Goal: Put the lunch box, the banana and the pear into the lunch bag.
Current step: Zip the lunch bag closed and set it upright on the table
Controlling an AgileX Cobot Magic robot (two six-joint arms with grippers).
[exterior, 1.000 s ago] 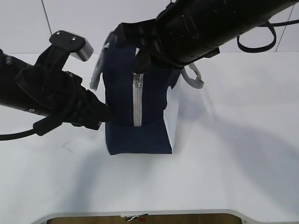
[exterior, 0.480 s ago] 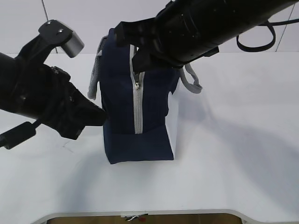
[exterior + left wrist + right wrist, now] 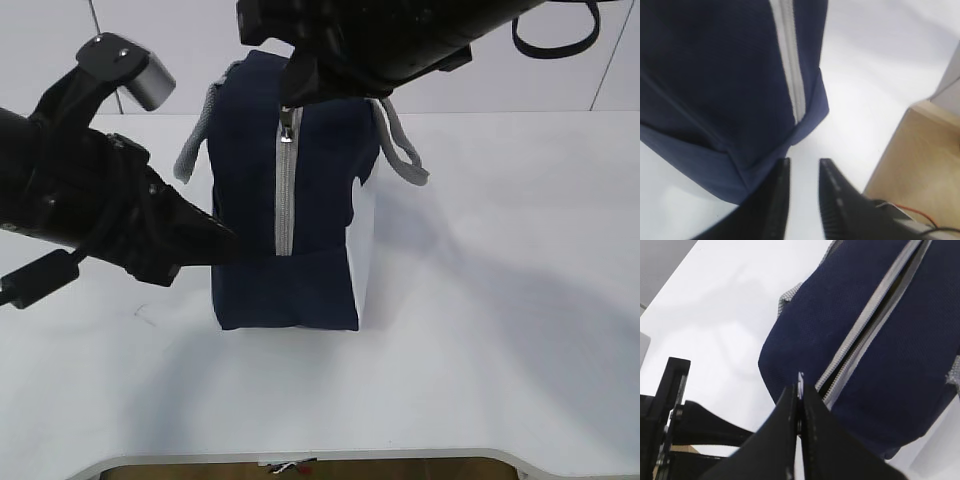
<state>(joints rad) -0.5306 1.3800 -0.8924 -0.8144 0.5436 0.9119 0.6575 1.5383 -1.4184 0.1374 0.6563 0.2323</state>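
My right gripper is holding the zipper pull and the lunch bag is free below it, so next I pinch the bag's lower side (image 3: pixel 243 268) with my left gripper to steady it.
The navy-blue lunch bag (image 3: pixel 300 220) stands upright in the middle of the white table, its grey zipper (image 3: pixel 284 190) running up the end that faces the camera. My right gripper (image 3: pixel 292 100) is above the bag's top front edge, shut on the metal zipper pull (image 3: pixel 800 382). Beyond the pull the zipper teeth (image 3: pixel 875 315) gape slightly. My left gripper (image 3: pixel 228 241) is at the bag's lower left side. In the left wrist view it (image 3: pixel 803 165) is open and empty, just off the bag's bottom corner (image 3: pixel 765 165). The lunch box, banana and pear are out of view.
Grey webbing handles hang on the bag's left (image 3: pixel 195 150) and right (image 3: pixel 400 145). The table's front edge (image 3: pixel 300 455) is near the bottom of the exterior view. A wooden surface (image 3: pixel 920 165) lies beyond the table edge in the left wrist view.
My right gripper has risen with the zipper pull, which now sits at the bag's top edge. The bag stands taller. My left arm shifted slightly but stays at the bag's lower left.
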